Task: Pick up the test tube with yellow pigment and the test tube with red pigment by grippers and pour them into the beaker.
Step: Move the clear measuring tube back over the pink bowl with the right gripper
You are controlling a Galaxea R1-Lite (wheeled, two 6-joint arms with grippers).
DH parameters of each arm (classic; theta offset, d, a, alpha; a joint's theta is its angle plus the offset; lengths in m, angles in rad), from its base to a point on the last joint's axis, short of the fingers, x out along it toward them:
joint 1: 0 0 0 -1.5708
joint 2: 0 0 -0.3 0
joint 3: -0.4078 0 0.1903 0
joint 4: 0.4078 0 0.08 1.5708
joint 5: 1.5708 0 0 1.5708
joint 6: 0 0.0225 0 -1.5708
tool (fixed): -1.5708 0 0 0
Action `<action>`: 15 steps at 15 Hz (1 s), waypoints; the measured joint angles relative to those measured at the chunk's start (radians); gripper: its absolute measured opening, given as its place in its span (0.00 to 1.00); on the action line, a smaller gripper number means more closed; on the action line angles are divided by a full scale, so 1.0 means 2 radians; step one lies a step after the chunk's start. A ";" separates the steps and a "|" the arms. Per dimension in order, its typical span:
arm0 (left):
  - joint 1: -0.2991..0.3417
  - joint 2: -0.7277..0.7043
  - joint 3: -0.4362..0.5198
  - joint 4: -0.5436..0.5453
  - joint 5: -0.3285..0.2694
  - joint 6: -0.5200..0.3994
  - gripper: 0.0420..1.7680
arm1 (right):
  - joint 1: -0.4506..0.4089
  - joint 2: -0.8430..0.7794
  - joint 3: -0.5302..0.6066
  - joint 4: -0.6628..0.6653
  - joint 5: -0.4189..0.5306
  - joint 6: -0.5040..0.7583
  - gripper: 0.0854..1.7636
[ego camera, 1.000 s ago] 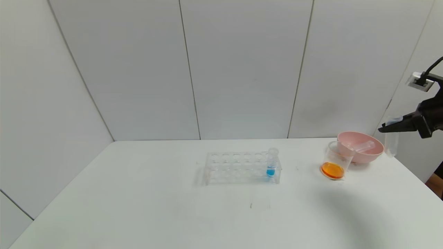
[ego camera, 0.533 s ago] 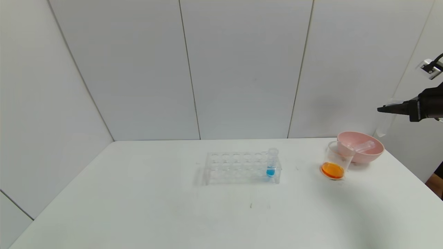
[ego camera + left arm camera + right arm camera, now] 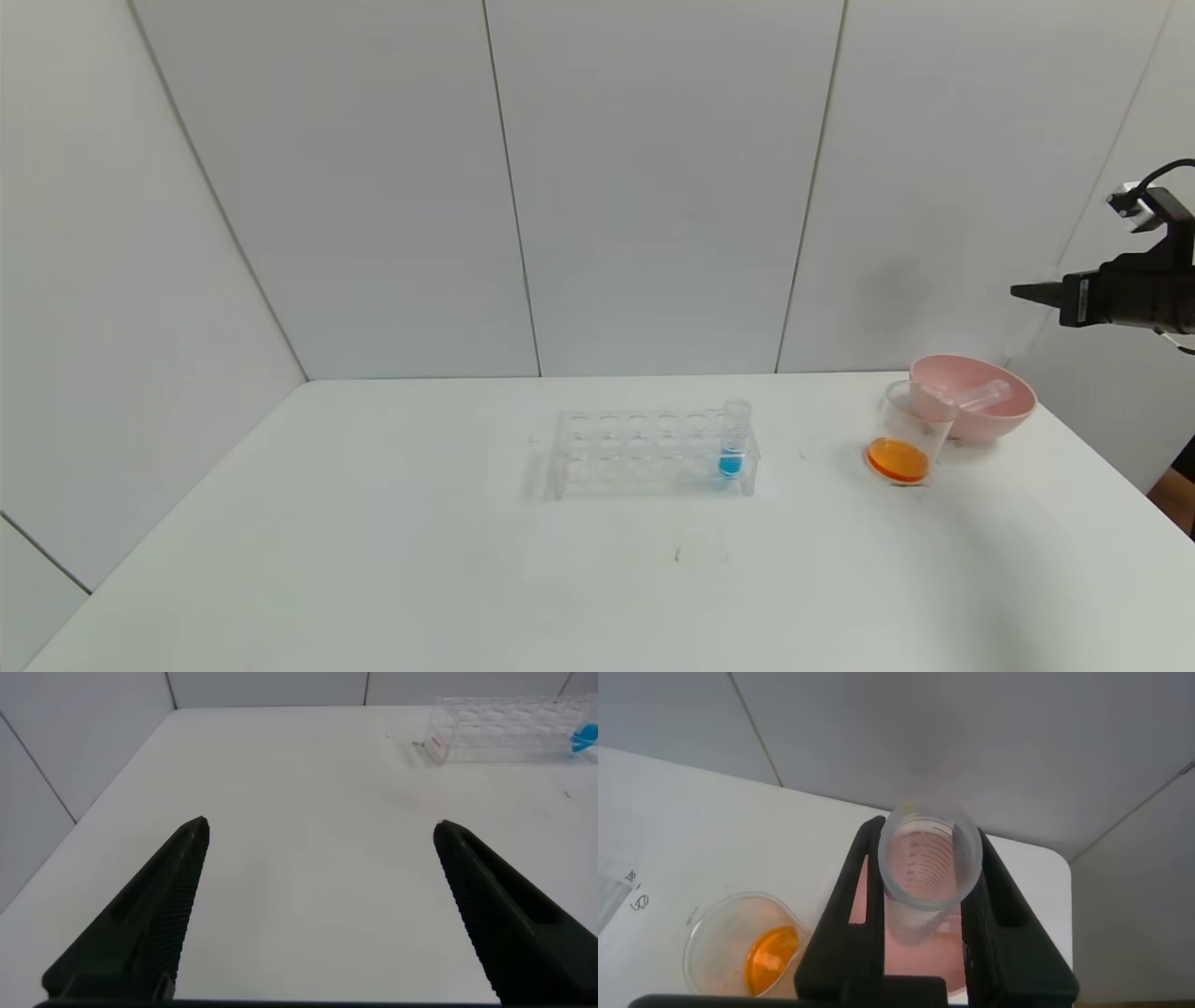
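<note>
Next, I release the empty test tube from my right gripper in the beaker side of the pink bowl (image 3: 950, 396), next to the other tube. The test tube now hangs high above the bowl.
My right gripper (image 3: 1027, 291) hangs high at the far right, above and just beyond the pink bowl (image 3: 999, 415). In the right wrist view it (image 3: 926, 833) is shut on an empty clear test tube (image 3: 929, 863) whose open mouth faces the camera. The beaker (image 3: 910, 425) stands next to the bowl and holds orange liquid (image 3: 897, 459); it also shows in the right wrist view (image 3: 738, 943). No tube with yellow or red liquid is in view. My left gripper (image 3: 320, 831) is open and empty over the near left of the table.
A second empty tube (image 3: 980, 397) lies in the pink bowl. A clear tube rack (image 3: 644, 453) stands mid-table with one tube of blue liquid (image 3: 733, 439) at its right end. The table's right edge is close to the bowl.
My right gripper has moved back and turned more level above the bowl. The tube that hung down below its fingers still shows faintly below them in the head view.
</note>
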 joint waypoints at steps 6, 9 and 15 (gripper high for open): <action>0.000 0.000 0.000 0.000 0.000 0.000 0.97 | 0.018 0.052 0.016 -0.124 -0.086 0.045 0.26; 0.000 0.000 0.000 0.000 0.000 0.000 0.97 | 0.020 0.070 0.029 -0.146 -0.091 0.044 0.26; 0.000 0.000 0.000 0.000 0.000 0.000 0.97 | 0.032 0.094 0.049 -0.199 -0.114 0.044 0.26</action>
